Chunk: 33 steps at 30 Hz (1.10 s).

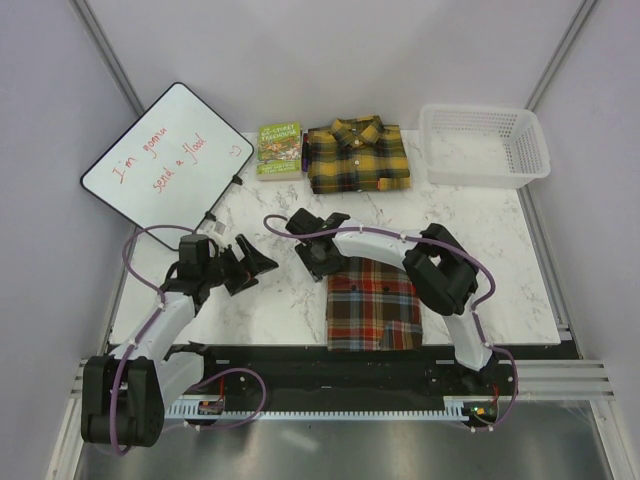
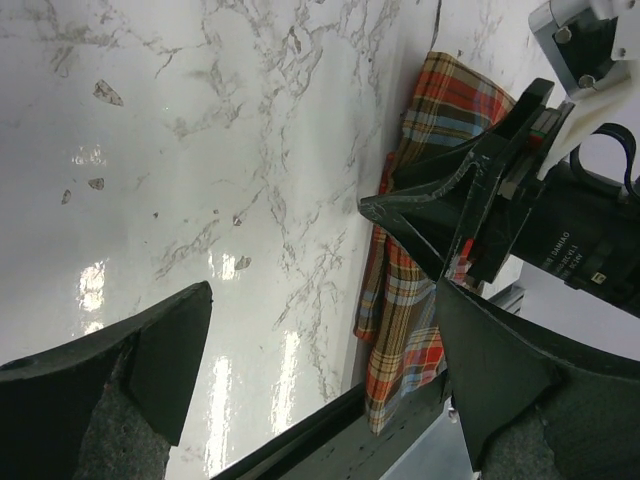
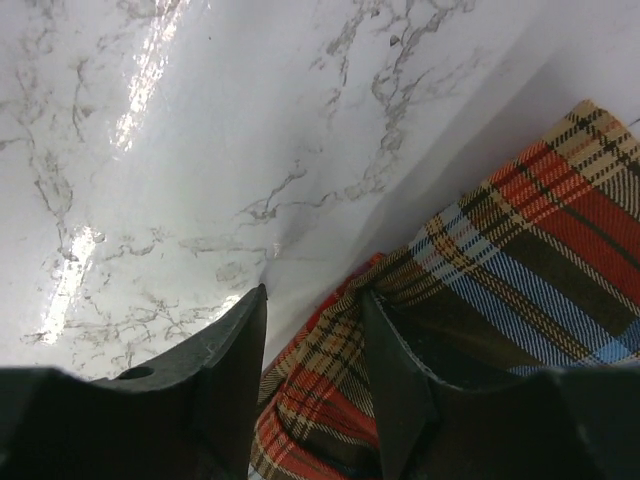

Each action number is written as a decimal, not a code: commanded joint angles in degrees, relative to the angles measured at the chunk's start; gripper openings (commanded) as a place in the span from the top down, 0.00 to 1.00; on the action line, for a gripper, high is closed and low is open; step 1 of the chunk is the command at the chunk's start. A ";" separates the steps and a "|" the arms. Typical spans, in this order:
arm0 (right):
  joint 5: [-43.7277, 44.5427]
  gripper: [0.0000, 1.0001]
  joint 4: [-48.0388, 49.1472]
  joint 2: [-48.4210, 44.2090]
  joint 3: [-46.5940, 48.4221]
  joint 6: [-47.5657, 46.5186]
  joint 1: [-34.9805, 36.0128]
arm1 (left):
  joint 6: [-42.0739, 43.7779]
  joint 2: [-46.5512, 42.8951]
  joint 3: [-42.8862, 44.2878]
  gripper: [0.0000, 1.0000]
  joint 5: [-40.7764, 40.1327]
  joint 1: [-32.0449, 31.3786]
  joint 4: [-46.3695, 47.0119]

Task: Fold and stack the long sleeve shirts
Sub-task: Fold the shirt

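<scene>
The robot's left gripper will close on the side edge (image 1: 330, 297) (image 2: 374, 290) of the red-brown plaid shirt, between the right gripper and the shirt's front corner.
The red-brown plaid shirt (image 1: 375, 305) lies folded near the table's front edge, its hem hanging a little over it (image 2: 410, 300). The yellow and black plaid shirt (image 1: 355, 155) lies folded at the back middle. My right gripper (image 1: 316, 262) is at the red-brown shirt's far left corner. In the right wrist view its jaws (image 3: 315, 292) stand partly open astride a raised fold of that shirt (image 3: 340, 350), one finger on the marble and one on the cloth. My left gripper (image 1: 257, 266) hovers wide open and holds nothing (image 2: 325, 340), left of the shirt.
A whiteboard (image 1: 165, 165) with red writing lies at the back left. A small green book (image 1: 279, 148) sits beside the yellow shirt. A white basket (image 1: 485, 145) stands at the back right. A black rail (image 1: 350, 365) runs along the table's front edge.
</scene>
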 commanded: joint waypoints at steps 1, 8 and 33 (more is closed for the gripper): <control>0.23 0.53 -1.04 3.01 2.86 2.90 0.29 | -1.94 -2.32 -0.21 0.01 -0.59 0.32 -0.80; -1.08 0.66 -1.49 4.60 -2.06 5.27 -0.59 | -2.29 -1.88 -0.22 0.01 -1.12 0.32 -0.71; -16.21 1.00 2.65 -4.71 0.13 6.68 -4.99 | -7.64 4.09 -8.91 0.00 2.84 -14.96 26.08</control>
